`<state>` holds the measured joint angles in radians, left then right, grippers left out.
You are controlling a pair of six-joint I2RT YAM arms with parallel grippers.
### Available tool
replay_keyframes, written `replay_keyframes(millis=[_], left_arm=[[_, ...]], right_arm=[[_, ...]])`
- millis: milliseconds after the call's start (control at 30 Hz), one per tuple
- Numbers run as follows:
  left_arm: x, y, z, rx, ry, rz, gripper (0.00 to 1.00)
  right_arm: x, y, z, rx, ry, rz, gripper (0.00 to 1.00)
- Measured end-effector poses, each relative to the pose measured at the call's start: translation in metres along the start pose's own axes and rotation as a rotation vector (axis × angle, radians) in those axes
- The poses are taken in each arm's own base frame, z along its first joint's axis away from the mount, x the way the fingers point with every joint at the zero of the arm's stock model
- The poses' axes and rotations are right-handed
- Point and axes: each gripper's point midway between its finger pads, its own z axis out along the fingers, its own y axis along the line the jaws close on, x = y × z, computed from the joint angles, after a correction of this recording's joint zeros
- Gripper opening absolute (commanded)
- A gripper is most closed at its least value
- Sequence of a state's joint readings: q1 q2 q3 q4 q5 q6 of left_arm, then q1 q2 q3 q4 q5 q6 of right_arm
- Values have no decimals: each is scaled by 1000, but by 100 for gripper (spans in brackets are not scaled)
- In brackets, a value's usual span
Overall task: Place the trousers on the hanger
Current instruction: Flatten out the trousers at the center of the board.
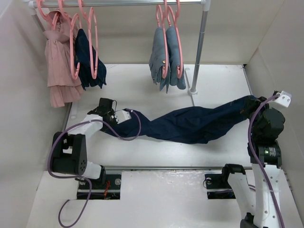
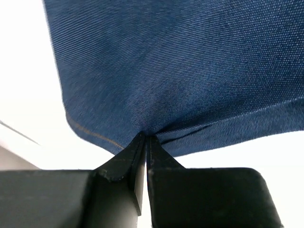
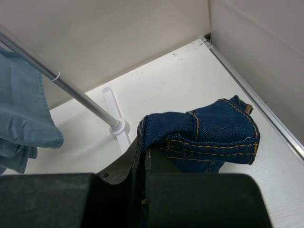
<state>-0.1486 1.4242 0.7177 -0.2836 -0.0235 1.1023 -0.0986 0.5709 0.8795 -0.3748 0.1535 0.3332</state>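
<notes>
My right gripper needs to release the trousers' waistband end on the white table (image 1: pixel 240 155) just behind its front metal edge.
The trousers (image 1: pixel 190 124), long dark navy jeans with orange stitching, are stretched in a twisted band across the table between both arms. My left gripper (image 1: pixel 110 115) is shut on the hem end; in the left wrist view the fingertips (image 2: pixel 145 135) pinch the denim (image 2: pixel 180 71). My right gripper (image 1: pixel 254 107) is shut on the waistband end, where the bunched waistband (image 3: pixel 213 133) sits at the closed jaws (image 3: pixel 145 142). Pink hangers (image 1: pixel 93 28) hang on the rail at the back, well away from both grippers.
The rail (image 1: pixel 123 3) holds a pink dress (image 1: pixel 59 61), a small dark navy garment (image 1: pixel 90 59) and light blue jeans (image 1: pixel 168 61) on pink hangers. Its upright post (image 1: pixel 198 52) stands on a white foot (image 3: pixel 116 127) behind the trousers. White walls close both sides.
</notes>
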Motion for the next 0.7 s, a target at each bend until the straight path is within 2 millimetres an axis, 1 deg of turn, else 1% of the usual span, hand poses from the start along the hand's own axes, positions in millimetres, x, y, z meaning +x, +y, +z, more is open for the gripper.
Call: replay_keyframes(millis=[100,233,367,400,467,600,700], left_arm=[[-7,10,-10,4,-15,-3,0],[-19,30,-28,-12,-57,-18,0],[-34,49,-39,-21,-119,-93,0],[-43,57,-41,-23,-142,-134,0],[-56,71,-38,-26,-171,-216,0],[-88,115,-19,-91,-235,-457,0],[-99,143,-3,-156,-234,-596,1]], right_arm=[[-1,0,-2,-2,-5,-5,0],[1,-1,-1,0,2,-10,0],[2,-1,0,2,10,-18,0],[3,-1,0,2,12,-20,0],[4,-1,1,0,18,-24,0],[9,1,4,-13,37,-29,0],[14,2,4,-22,53,-34,0]])
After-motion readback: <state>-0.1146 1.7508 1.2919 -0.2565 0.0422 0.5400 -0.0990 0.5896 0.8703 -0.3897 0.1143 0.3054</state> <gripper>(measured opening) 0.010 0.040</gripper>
